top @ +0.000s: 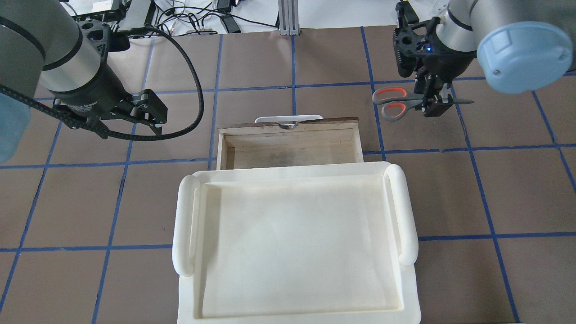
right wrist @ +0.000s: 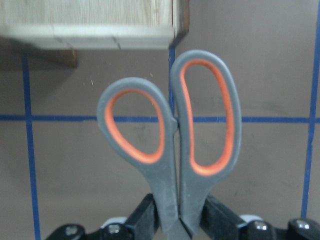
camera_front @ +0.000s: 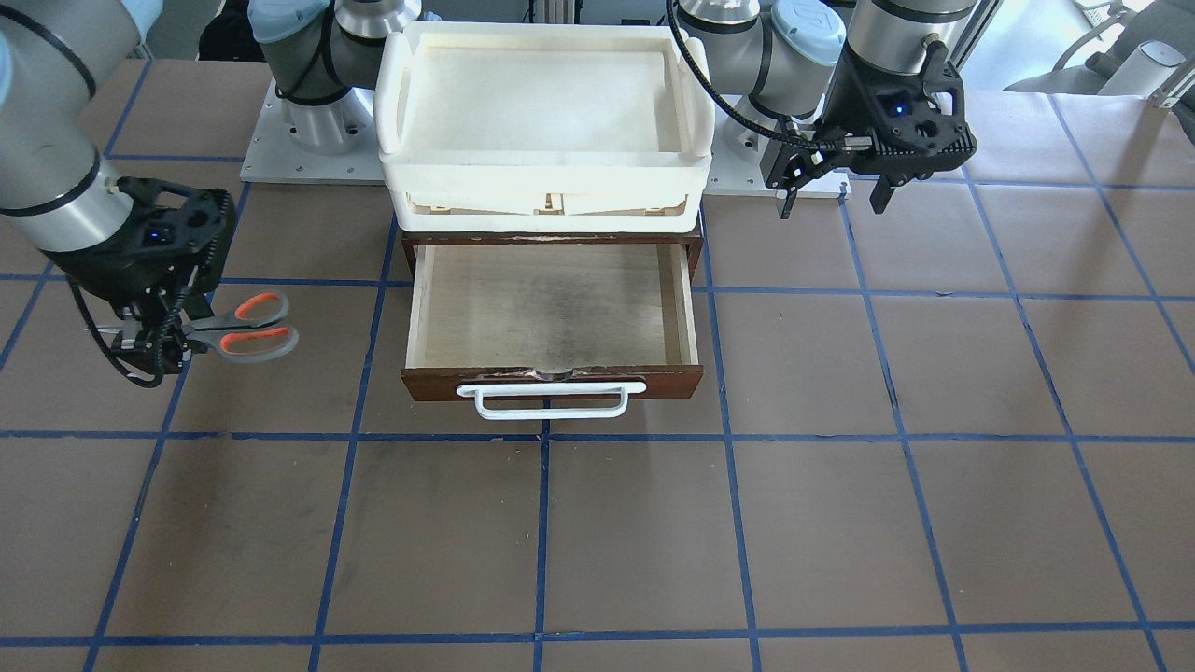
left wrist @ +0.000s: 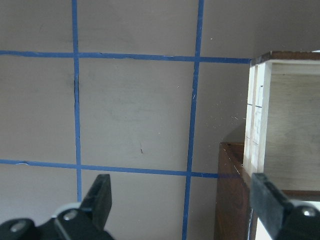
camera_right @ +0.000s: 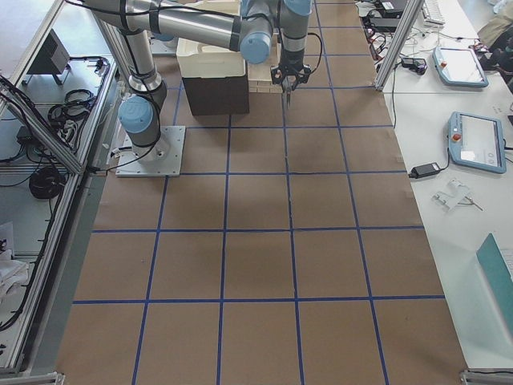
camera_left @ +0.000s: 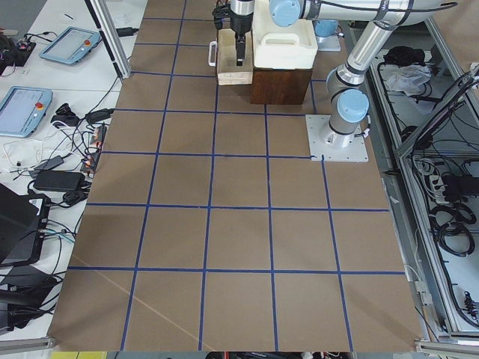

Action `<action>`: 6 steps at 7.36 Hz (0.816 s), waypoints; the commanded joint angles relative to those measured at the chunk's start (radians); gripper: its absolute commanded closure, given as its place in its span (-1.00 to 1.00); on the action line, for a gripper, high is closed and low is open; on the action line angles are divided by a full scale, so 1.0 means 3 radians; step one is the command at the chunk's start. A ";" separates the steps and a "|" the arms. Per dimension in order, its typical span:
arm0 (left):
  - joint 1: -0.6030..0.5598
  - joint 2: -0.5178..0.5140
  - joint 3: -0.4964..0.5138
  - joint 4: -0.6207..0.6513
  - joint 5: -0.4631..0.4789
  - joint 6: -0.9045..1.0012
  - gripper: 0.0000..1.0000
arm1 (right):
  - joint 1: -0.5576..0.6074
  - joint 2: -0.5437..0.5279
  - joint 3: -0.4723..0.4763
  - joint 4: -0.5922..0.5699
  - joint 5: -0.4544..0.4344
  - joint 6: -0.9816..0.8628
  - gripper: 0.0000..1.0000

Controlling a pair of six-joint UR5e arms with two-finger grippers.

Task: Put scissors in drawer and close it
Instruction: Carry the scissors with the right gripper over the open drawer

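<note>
The robot's right gripper should release the scissors, now held level beside the drawer, on the bottom of the drawer, close behind the front panel (camera_front: 576, 343) and white bar handle.
The scissors (camera_front: 250, 327), grey handles with orange-red inner loops, are gripped at the pivot by my right gripper (camera_front: 154, 343), blades level. In the overhead view the scissors (top: 393, 103) and right gripper (top: 434, 102) are to the right of the drawer. The right wrist view shows the handles (right wrist: 170, 145) pointing at the drawer's corner (right wrist: 100, 22). The drawer (camera_front: 551, 308) is pulled open and empty, with its white bar handle (camera_front: 551, 399) in front. My left gripper (camera_front: 831, 191) is open and empty on the drawer's other side, with both fingers (left wrist: 102, 192) spread beside the drawer wall (left wrist: 257, 125).
A cream plastic tray (camera_front: 541, 182) sits on top of the dark-brown cabinet that holds the drawer, and it overhangs the drawer's back in the overhead view (top: 405, 211). The brown table has blue tape grid lines. Both arm bases stand behind the cabinet.
</note>
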 commanded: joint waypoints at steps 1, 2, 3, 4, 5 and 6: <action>-0.0005 0.0002 0.0000 0.0003 -0.0007 0.0000 -1.00 | 0.0648 0.0046 -0.0063 -0.0031 0.0001 0.0744 1.00; -0.0005 -0.0003 0.0000 0.0003 -0.0002 0.0000 -1.00 | 0.0827 0.0117 -0.0078 -0.0087 0.0006 0.0919 1.00; -0.0005 0.0002 0.0000 0.0003 0.0003 0.0000 -1.00 | 0.1077 0.0224 -0.0119 -0.0138 0.0001 0.1255 1.00; 0.0000 0.0002 0.0000 0.0003 -0.0002 0.0000 -1.00 | 0.1327 0.0351 -0.0160 -0.0275 -0.0034 0.1379 1.00; 0.0000 -0.0003 0.0000 -0.0002 -0.0002 0.0000 -1.00 | 0.1441 0.0489 -0.0216 -0.0332 -0.0040 0.1431 1.00; -0.0005 0.0002 0.0000 -0.0002 0.0003 0.0000 -1.00 | 0.1463 0.0587 -0.0262 -0.0368 -0.0029 0.1528 1.00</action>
